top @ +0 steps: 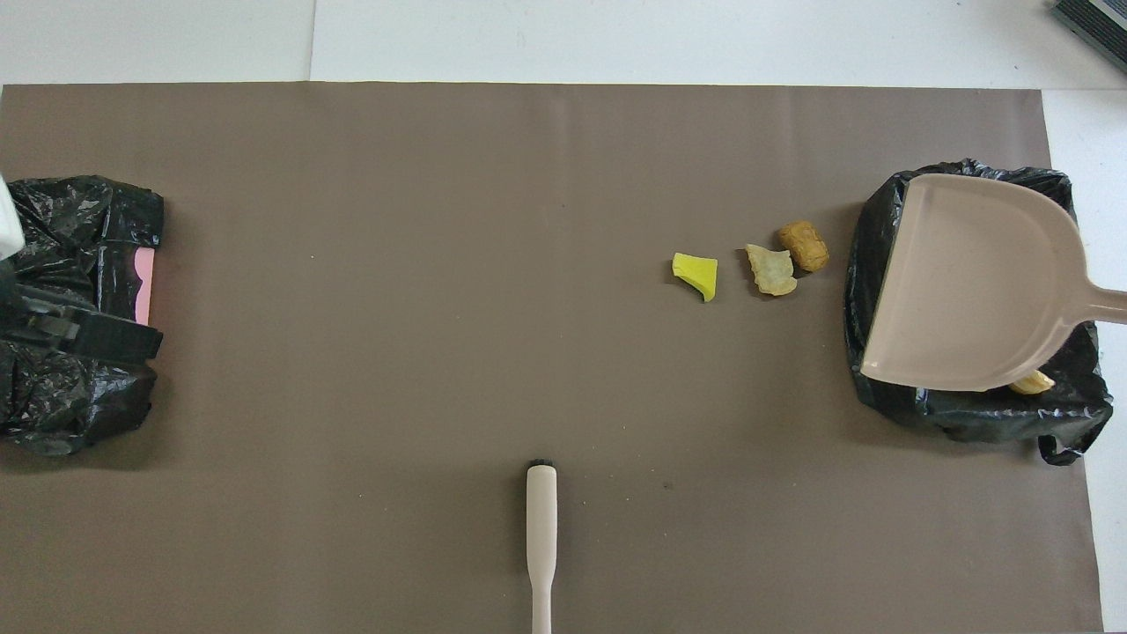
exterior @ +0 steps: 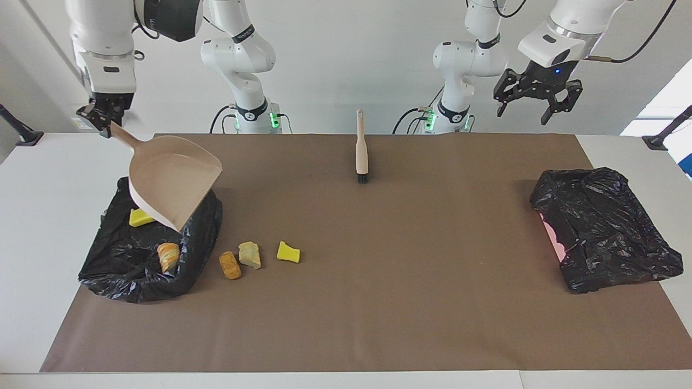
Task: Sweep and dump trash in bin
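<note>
The beige dustpan will go down from my right gripper onto the open brown mat straight (top: 533, 241) beyond the hand brush, where I need to put it.
My right gripper (exterior: 104, 120) is shut on the handle of the beige dustpan (exterior: 174, 181), held tilted over the black-lined bin (exterior: 135, 281) at the right arm's end of the table. In the overhead view the dustpan (top: 968, 282) covers most of the bin (top: 968, 418). Inside the bin lie a yellow sponge chunk (exterior: 141, 217) and an orange-striped lump (exterior: 168, 256). Three pieces of trash sit on the mat beside the bin: an orange-brown lump (exterior: 230, 265), a beige lump (exterior: 250, 254) and a yellow chunk (exterior: 288, 252). My left gripper (exterior: 535, 108) hangs open and empty, high over the left arm's end.
The hand brush (exterior: 361, 148) lies on the brown mat (exterior: 378, 297) midway along the table, near the robots' edge. A second black-bagged bin (exterior: 605, 237) with a pink patch showing sits at the left arm's end, under the left gripper (top: 79, 333).
</note>
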